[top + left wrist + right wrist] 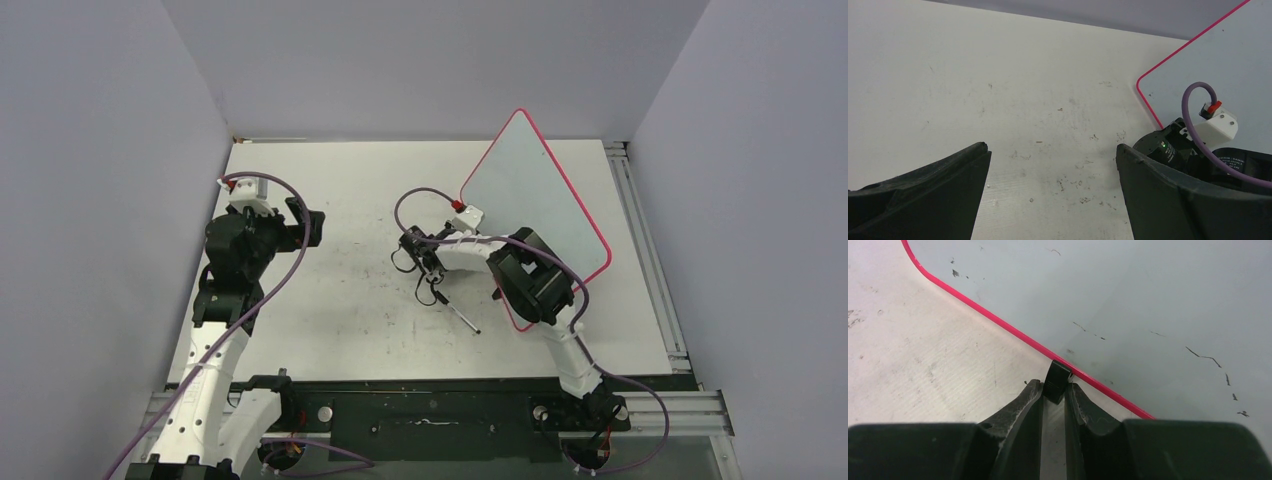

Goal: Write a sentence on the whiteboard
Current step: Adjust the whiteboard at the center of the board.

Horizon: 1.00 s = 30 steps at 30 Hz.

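Note:
My right gripper is going to put the whiteboard down on the middle of the white tabletop (428, 237), just beyond the loose pen.
The whiteboard (530, 190) lies at the table's right, turned at an angle, pale grey with a red rim. The left wrist view catches one corner of the whiteboard (1218, 60). The sentence is out of view: the whiteboard (1148, 290) shows only stray black flecks. My right gripper (437, 292) is at the board's left edge, shut on a small black tab (462, 318) that sticks out from the rim. In the right wrist view the board's black tab (1056, 380) sits in the right gripper (1054, 385). My left gripper (305, 228) hangs open over bare table at the left, jaws wide around nothing (1050, 147).
The white tabletop (350, 320) is scuffed with dark marks. Grey walls close in the left, back and right. A metal rail (650, 250) runs along the table's right edge. The right arm's elbow (530, 280) overlaps the board's near corner.

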Tool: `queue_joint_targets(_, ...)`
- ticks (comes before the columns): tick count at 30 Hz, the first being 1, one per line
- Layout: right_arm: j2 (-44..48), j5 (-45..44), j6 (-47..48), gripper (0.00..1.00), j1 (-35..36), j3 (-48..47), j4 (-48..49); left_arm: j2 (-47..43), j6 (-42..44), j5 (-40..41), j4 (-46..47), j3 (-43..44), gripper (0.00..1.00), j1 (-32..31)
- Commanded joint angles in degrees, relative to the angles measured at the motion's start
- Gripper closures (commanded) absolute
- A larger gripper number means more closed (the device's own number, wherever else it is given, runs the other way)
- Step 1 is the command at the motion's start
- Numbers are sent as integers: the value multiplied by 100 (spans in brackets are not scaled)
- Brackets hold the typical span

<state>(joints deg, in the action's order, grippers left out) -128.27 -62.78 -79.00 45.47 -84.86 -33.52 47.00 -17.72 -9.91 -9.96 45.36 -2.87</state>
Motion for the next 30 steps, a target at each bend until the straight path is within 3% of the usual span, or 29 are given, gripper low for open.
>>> queue_joint_targets(1,267,642,703,95,334,143,671,35,-39,-101,337,68,4,37)
queue_joint_targets(15,539,1014,1974,95,877,520,1821,98,-8,-14,319,69,4,37)
queue_joint_targets(30,937,1654,3768,95,1453,1507,4060,184,53,85,295,65,4,41)
